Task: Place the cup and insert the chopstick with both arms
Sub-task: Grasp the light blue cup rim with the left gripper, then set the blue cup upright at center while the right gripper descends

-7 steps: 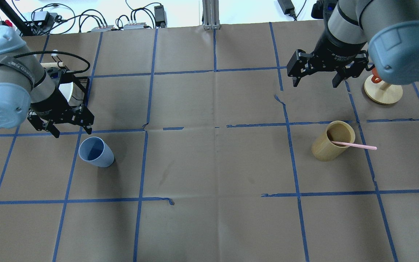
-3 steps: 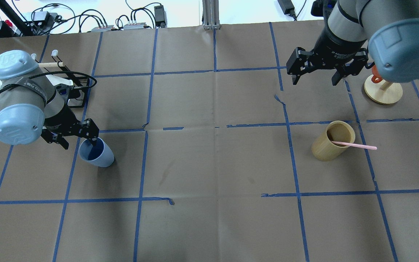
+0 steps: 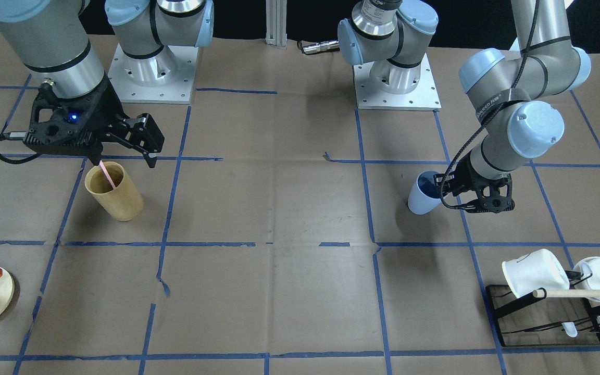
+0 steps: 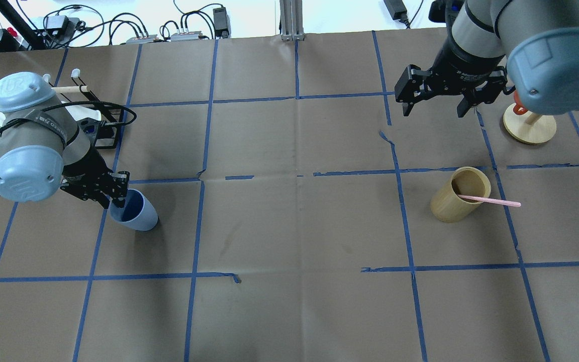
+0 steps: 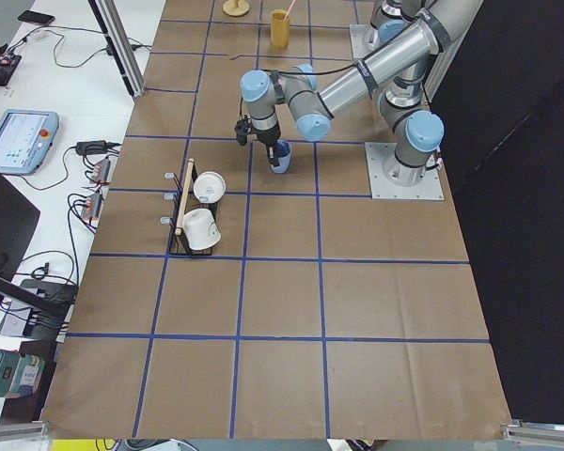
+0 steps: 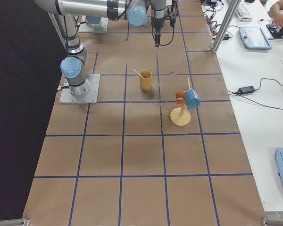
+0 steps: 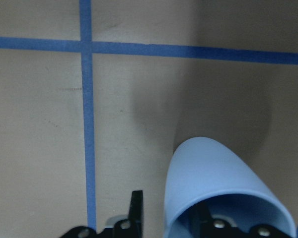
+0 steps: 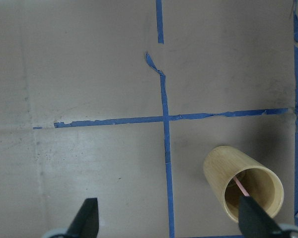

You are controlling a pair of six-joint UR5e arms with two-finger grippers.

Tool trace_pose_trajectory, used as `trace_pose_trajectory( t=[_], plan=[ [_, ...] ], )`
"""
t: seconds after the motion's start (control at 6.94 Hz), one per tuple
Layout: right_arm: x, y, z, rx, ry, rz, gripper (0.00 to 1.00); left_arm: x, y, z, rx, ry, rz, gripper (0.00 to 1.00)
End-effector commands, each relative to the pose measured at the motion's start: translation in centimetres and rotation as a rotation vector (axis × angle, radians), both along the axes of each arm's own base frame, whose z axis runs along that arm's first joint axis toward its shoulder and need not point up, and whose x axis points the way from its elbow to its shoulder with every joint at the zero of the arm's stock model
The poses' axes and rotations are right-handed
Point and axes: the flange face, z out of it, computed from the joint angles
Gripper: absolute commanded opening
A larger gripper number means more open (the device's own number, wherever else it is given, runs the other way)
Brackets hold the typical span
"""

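Next, I release the light-blue cup from my left gripper in the mid-table gap (image 3: 276, 241) between the blue tape line and short strip.
The light-blue cup (image 4: 137, 215) stands upright on the table's left side; it also shows in the front view (image 3: 420, 202) and the left wrist view (image 7: 213, 178). My left gripper (image 4: 113, 202) straddles its rim, with one finger inside the cup and one outside. In the left wrist view a strip of paper shows between the outer finger (image 7: 136, 210) and the cup wall, so the jaws are not clamped. The pink chopstick (image 4: 493, 201) leans in the tan wooden cup (image 4: 450, 203). My right gripper (image 4: 434, 111) is open and empty, hovering beyond that cup.
A black rack with white mugs and a beige rod (image 3: 539, 307) stands behind my left arm. A round wooden stand (image 4: 528, 128) with an orange piece is at the far right. Blue tape lines grid the brown paper.
My left gripper dropped onto the blue cup, put one finger inside it, and its jaws narrowed around the rim. The right gripper only shifted slightly farther away. The cup and chopstick have not moved.
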Motion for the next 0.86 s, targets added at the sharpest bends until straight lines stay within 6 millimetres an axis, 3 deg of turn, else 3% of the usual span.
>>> trace_pose_trajectory(
  t=[0.0, 0.29, 0.43, 0.58, 0.72],
  plan=[
    [0.0, -0.1, 0.2, -0.005, 0.001, 0.002, 1.0, -0.2, 0.0, 1.1, -0.026, -0.004, -0.006, 0.0],
    [-0.2, -0.5, -0.4, -0.012, 0.011, 0.012, 1.0, -2.1, -0.5, 3.2, -0.065, -0.023, 0.042, 0.0],
    [-0.2, -0.3, -0.2, -0.017, 0.012, 0.012, 1.0, -4.6, -1.3, 4.5, -0.085, -0.024, 0.089, 0.0],
    [-0.2, -0.5, -0.9, -0.005, 0.013, 0.023, 1.0, -8.4, -2.3, 6.1, -0.1, -0.022, 0.15, 0.0],
    [-0.2, -0.6, -0.5, -0.014, 0.017, 0.058, 1.0, -13.4, -2.9, 7.1, -0.108, -0.032, 0.154, 0.0]
  ],
)
